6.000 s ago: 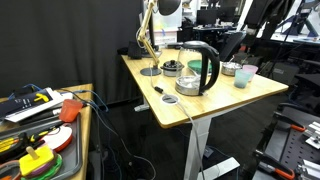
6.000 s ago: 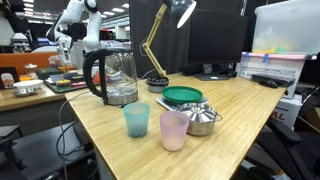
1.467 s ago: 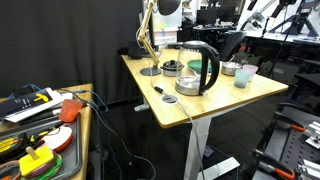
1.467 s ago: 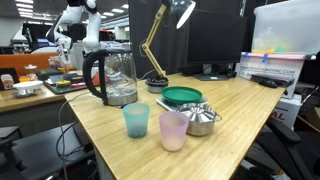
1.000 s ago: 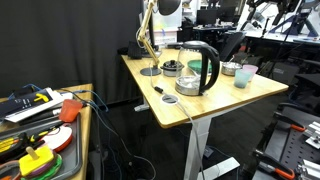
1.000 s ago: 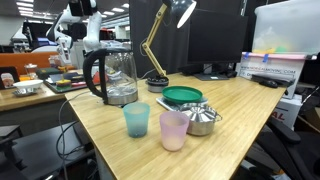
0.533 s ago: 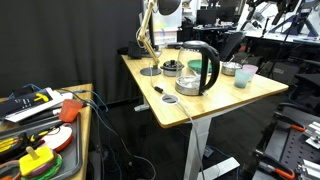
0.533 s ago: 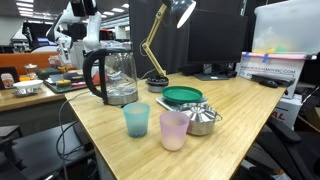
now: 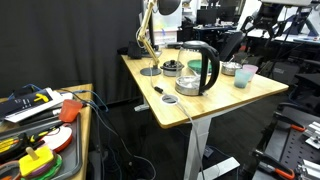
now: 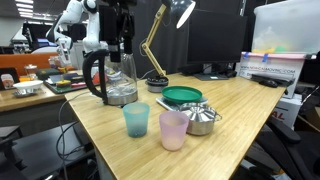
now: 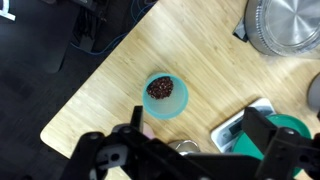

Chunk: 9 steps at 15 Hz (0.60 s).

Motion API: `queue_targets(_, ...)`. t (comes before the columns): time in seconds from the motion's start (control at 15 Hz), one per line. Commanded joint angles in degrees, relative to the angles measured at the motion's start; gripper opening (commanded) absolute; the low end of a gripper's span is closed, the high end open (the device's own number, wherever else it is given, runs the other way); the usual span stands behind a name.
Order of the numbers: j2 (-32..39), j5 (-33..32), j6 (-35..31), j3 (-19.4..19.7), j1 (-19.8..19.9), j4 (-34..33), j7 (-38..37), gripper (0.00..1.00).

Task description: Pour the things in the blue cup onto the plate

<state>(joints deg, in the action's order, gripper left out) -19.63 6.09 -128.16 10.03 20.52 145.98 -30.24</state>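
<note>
Next, I lower my gripper to the upper sides of the blue cup [image 9: 241, 74] [image 11: 165, 97] and close it there, just under the cup's rim.
The blue cup [image 11: 165, 96] stands upright on the wooden table with dark brown bits inside it. It also shows in both exterior views, near the table's edge [image 10: 136, 120] [image 9: 242, 76]. The plate [image 10: 182, 96] is green and lies behind the cups; in the wrist view only part of it [image 11: 292, 127] shows at the lower right. My gripper [image 11: 200, 132] hangs high above the table, open and empty, with the cup just beyond its fingers. In an exterior view the gripper [image 10: 122, 32] lines up with the kettle.
A glass kettle [image 10: 115, 78] stands on the table near the cup. A pale pink cup [image 10: 174, 130] and a metal bowl [image 10: 203, 118] sit beside the blue cup. A desk lamp [image 10: 160, 40] rises at the back. A cluttered side table [image 9: 40, 125] stands nearby.
The arm has swung in over the table; the gripper now hangs above the cups, where half a second ago it was not there. Objects on the table have not moved.
</note>
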Motion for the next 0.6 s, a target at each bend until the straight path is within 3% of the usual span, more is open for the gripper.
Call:
queue_targets(0.0, 9.8, 0.8, 2.2, 0.8, -0.6, -6.3, -2.1, 1.00)
queue_targets(0.07, 6.1, -0.2, -0.1, 0.8, -0.7, -2.8, -1.4, 1.00)
queue_targets(0.2, 10.0, -0.2, 0.0, 1.2, -1.2, -5.1, -1.8, 1.00)
queue_targets(0.53, 10.1, -0.2, 0.7, 1.2, -1.2, -5.9, -2.0, 1.00)
